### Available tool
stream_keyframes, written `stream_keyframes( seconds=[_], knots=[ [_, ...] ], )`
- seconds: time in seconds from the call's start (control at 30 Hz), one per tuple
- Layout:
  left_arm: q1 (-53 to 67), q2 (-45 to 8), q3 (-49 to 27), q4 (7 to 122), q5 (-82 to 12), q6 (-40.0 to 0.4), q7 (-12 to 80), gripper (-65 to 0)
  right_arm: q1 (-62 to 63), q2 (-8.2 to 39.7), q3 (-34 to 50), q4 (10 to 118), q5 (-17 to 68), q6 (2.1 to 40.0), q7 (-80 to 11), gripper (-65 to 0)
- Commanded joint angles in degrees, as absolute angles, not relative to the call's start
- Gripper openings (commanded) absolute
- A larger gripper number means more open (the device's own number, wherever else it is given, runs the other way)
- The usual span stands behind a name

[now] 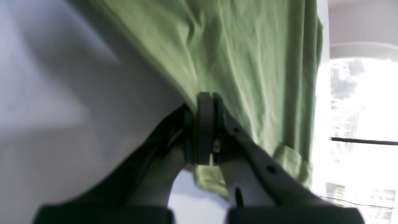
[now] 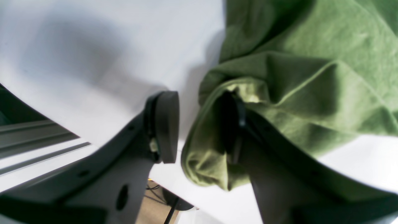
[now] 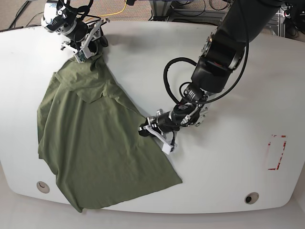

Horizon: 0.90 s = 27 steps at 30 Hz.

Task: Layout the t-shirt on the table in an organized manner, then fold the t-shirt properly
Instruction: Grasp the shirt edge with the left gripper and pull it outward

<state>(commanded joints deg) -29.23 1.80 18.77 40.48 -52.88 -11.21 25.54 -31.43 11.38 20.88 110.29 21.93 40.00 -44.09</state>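
Next, I release the t-shirt's edge on the bare white table [image 3: 204,70] under my left gripper's black wrist.
The olive-green t-shirt [image 3: 95,143] lies spread and wrinkled on the left half of the white table [image 3: 228,176]. My left gripper [image 3: 146,129] is at the shirt's right edge. In the left wrist view it [image 1: 206,124] is shut, pinching the shirt's edge [image 1: 248,62] between its pads. My right gripper [image 3: 85,51] is at the shirt's far top corner. In the right wrist view it [image 2: 199,127] is open. A bunched fold of the shirt [image 2: 279,93] lies between the jaws and drapes over the right finger [image 2: 236,130]. The left pad [image 2: 166,124] is bare.
A red tape rectangle [image 3: 275,152] is marked at the table's right side. Two round grommet holes [image 3: 43,187] [image 3: 251,197] sit near the front edge. Cables lie on the floor beyond the far edge [image 3: 190,9].
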Motion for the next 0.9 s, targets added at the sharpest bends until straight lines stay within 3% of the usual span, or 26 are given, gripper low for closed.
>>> stream_keyframes(
  seconds=[0.2, 0.67, 0.9],
  knots=[
    [-19.03, -4.18, 15.34, 58.33, -52.88, -6.64, 30.55, -65.0, -30.29, 11.38, 23.34, 110.20, 21.76, 40.00, -44.18, -42.5],
    [-1.80, -19.56, 12.97, 78.73, -59.21, -6.55, 34.51, -65.0, -28.70, 11.56, 24.22, 110.20, 21.41, 40.00, -44.18, -42.5],
    [7.60, -23.78, 9.89, 89.45, -60.09, -6.55, 34.51, -65.0, -27.91, 11.65, 24.13, 110.20, 21.41, 40.00, -44.18, -42.5]
  ],
)
